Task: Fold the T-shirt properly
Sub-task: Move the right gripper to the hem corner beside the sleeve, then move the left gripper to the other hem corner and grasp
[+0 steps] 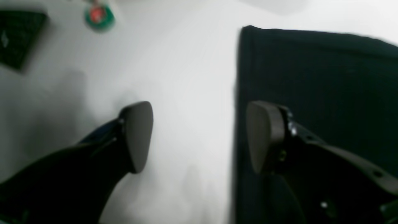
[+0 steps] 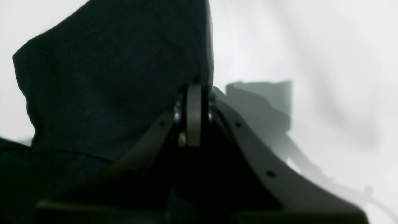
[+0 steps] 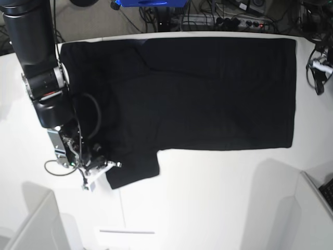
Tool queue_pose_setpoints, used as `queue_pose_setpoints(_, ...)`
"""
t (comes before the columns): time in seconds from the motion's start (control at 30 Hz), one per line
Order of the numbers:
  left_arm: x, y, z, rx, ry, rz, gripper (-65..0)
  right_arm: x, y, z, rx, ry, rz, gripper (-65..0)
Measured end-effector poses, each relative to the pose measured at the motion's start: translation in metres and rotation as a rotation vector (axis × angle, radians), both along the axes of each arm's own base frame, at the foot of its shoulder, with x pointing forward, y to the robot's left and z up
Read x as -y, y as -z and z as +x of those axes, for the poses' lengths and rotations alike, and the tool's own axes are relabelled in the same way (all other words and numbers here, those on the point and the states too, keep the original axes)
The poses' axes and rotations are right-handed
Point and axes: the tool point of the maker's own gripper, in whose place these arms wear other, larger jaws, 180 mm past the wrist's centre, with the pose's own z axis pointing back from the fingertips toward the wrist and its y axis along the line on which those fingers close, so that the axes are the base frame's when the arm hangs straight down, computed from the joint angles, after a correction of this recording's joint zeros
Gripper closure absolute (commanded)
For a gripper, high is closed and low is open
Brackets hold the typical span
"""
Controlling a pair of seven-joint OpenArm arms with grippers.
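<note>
My left gripper is going to close on the black T-shirt's front hem corner [image 3: 290, 146] [image 1: 247, 30], at the opposite end from the sleeve that I hold with my right gripper.
The black T-shirt [image 3: 208, 88] lies spread flat across the far half of the white table [image 3: 218, 192], plain side up, with one short sleeve [image 3: 132, 166] sticking out toward the front left. At that sleeve's left corner, my right gripper [image 3: 101, 169] is shut on the T-shirt. In the right wrist view its pads [image 2: 194, 115] are pressed together and the black cloth [image 2: 108, 77] bunches up from their tips. My left gripper [image 1: 199, 133] is open. One finger [image 1: 138, 137] hangs over bare table and the other [image 1: 264, 137] over the straight edge of the T-shirt [image 1: 320, 81], near a corner.
A round green and red object [image 1: 99, 15] and a dark flat object [image 1: 18, 37] lie on the table beyond the left gripper. Cables and a power strip [image 3: 229, 21] run behind the table. Grey boxes stand at the front left [image 3: 31, 224] and front right [image 3: 312, 208].
</note>
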Motion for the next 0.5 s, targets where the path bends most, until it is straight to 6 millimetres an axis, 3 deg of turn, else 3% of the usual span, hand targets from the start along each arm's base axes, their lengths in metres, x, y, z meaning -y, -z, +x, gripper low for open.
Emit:
queue_pose_setpoints(0.3,-0.024,0.043,0.077,-0.135,-0.013,-0.013,-45.7,-0.001,0.0,0.0,0.001,0.001,0.004,0.0)
queue_pose_setpoints(0.5,-0.031,0.06,0.114,-0.155,-0.011,-0.119,-45.7,-0.001,0.0,0.0,-0.001,0.001,0.004,0.0)
